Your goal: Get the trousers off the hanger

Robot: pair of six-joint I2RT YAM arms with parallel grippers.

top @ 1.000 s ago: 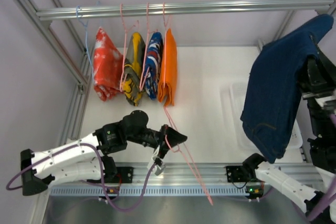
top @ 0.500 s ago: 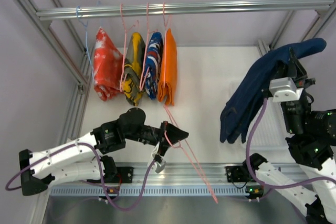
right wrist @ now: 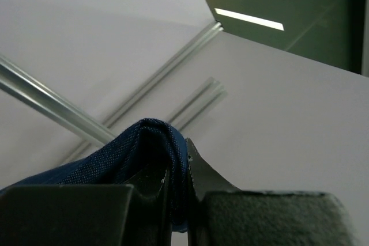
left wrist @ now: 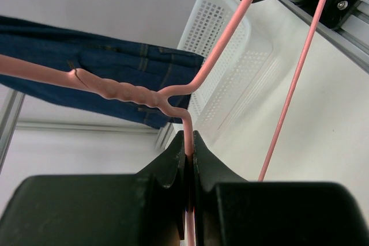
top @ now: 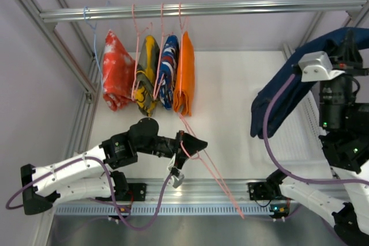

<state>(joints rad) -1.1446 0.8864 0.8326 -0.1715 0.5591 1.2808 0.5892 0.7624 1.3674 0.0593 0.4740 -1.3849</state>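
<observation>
My right gripper will lay the dark navy trousers down over the white perforated basket's rim [top: 269, 119] at the part that is nearest the orange garment.
The pink wire hanger [top: 210, 168] is bare and tilted, running from below the orange garment to the front rail. My left gripper [top: 193, 145] is shut on its neck just below the twisted wire; this also shows in the left wrist view [left wrist: 189, 142], with the hanger [left wrist: 132, 93] spreading out ahead. My right gripper [top: 347, 41] is raised high at the far right, shut on a fold of the dark navy trousers [top: 277, 102], which hang from it apart from the hanger. In the right wrist view the denim [right wrist: 115, 159] is pinched between the fingers [right wrist: 179, 165].
A white perforated basket [top: 300, 142] sits on the table under the trousers, also in the left wrist view [left wrist: 230, 56]. A red-white [top: 117, 70], a yellow [top: 147, 76], a blue patterned [top: 168, 70] and an orange garment [top: 185, 73] hang from the rail [top: 230, 8]. A pale blue hanger [top: 89, 18] hangs at the left.
My right arm has swung the trousers round. The hanger's lower end has drifted slightly right.
</observation>
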